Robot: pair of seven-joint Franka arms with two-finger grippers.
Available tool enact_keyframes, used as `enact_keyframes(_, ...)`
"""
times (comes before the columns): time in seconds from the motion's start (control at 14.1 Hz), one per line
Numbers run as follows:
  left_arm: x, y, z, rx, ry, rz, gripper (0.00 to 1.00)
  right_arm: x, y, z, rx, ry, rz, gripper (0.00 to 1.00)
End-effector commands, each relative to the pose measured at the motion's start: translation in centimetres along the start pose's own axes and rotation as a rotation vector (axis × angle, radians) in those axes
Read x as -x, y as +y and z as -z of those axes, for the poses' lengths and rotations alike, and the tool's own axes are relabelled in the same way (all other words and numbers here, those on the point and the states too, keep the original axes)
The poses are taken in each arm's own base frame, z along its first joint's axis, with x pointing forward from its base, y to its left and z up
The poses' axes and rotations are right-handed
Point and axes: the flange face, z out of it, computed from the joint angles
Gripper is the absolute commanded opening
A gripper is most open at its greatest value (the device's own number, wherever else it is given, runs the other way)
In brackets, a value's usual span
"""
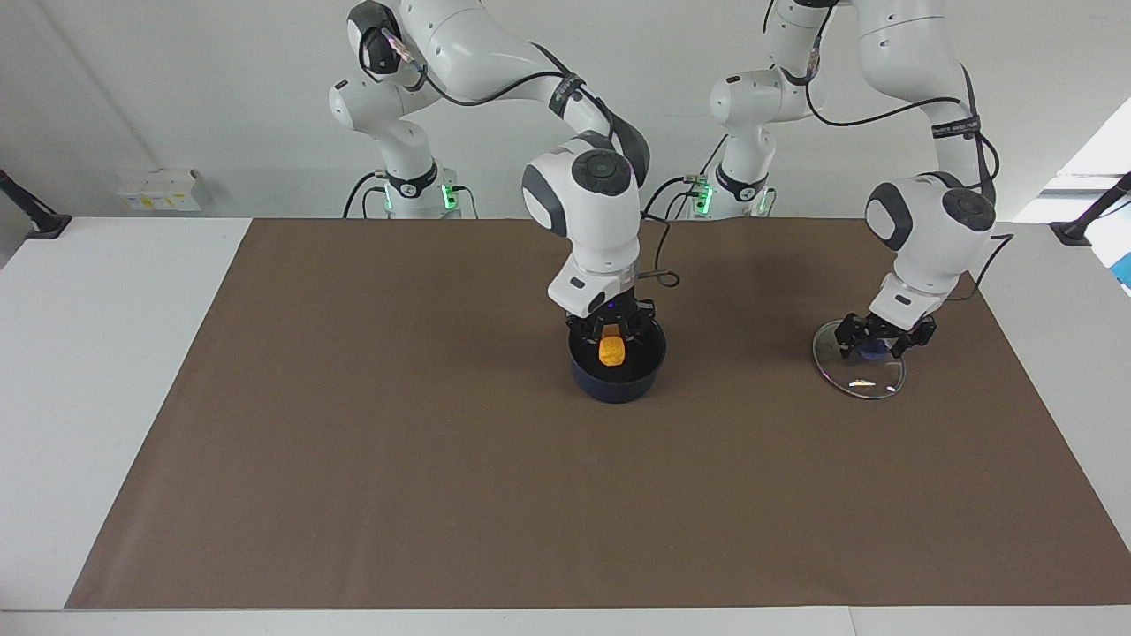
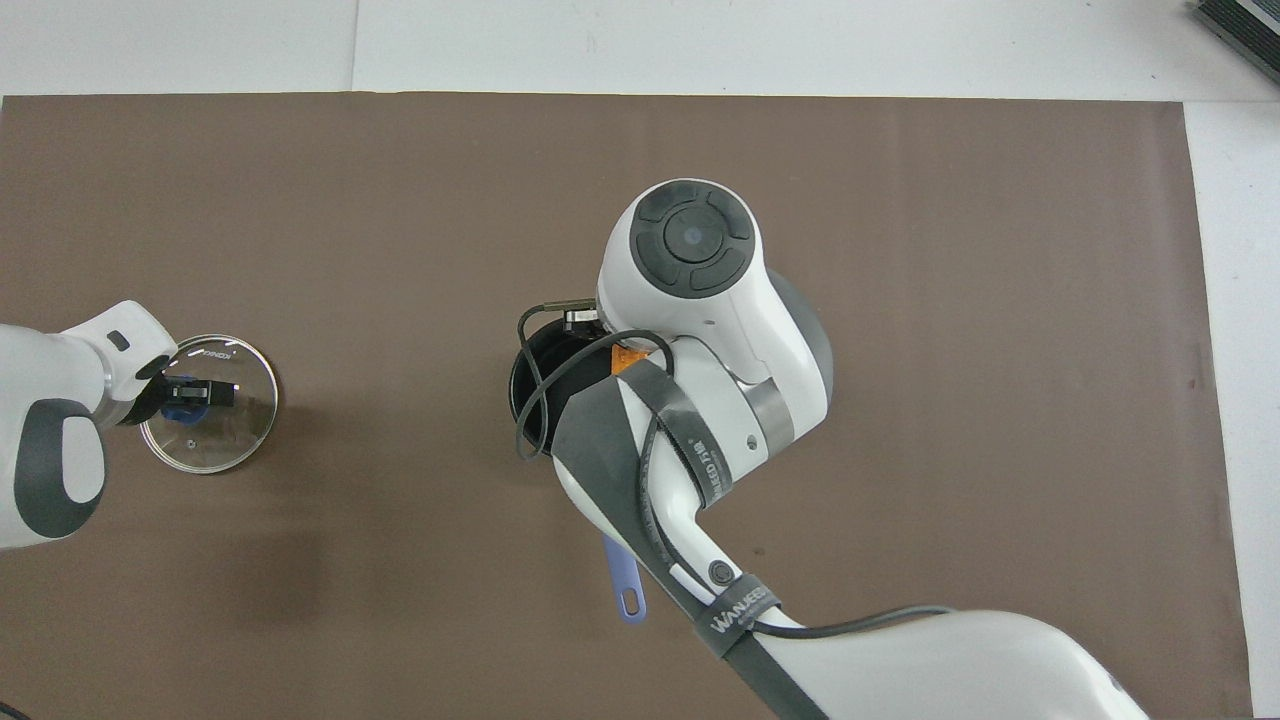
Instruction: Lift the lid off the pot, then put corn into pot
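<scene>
Next, my right gripper lets go of the corn on the bottom of the navy pot (image 2: 593, 390), near the middle of the pot.
The navy pot (image 1: 618, 378) stands mid-table with no lid on it; its rim (image 2: 527, 372) and long blue handle (image 2: 625, 587) show in the overhead view, the handle pointing toward the robots. My right gripper (image 1: 612, 334) is down at the pot's mouth, shut on the orange-yellow corn (image 1: 611, 351), which hangs just inside the rim. A sliver of the corn (image 2: 628, 360) shows under the right arm. The glass lid (image 1: 861, 380) lies flat on the mat toward the left arm's end. My left gripper (image 1: 876, 343) is at the lid's blue knob (image 2: 190, 410).
A brown mat (image 1: 442, 459) covers most of the white table (image 1: 88, 353). The right arm's wrist covers much of the pot from above. A loose cable (image 2: 530, 420) loops over the pot's rim.
</scene>
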Motion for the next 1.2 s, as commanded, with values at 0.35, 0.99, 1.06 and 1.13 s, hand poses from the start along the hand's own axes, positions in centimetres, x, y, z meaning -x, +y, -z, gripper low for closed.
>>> enact_keyframes(0.35,-6.1,6.2,6.7,0.012,-0.047,0.027,1.0,1.7,-1.0,-3.0,0.002,-0.037,-0.012,0.0)
enact_keyframes(0.99,-7.1,8.4,20.2,0.042,-0.153,-0.015,1.0,1.8,-0.1,-6.1,-0.001,-0.034,-0.009,0.03)
enact_keyframes(1.06,-7.0,8.4,21.2,0.043,-0.167,-0.017,1.0,2.1,-0.6,-6.8,-0.001,-0.036,-0.002,0.05)
enact_keyframes(1.13,-6.9,8.3,22.2,0.041,-0.179,-0.02,1.0,2.3,-0.6,-7.4,0.001,-0.048,-0.004,0.06)
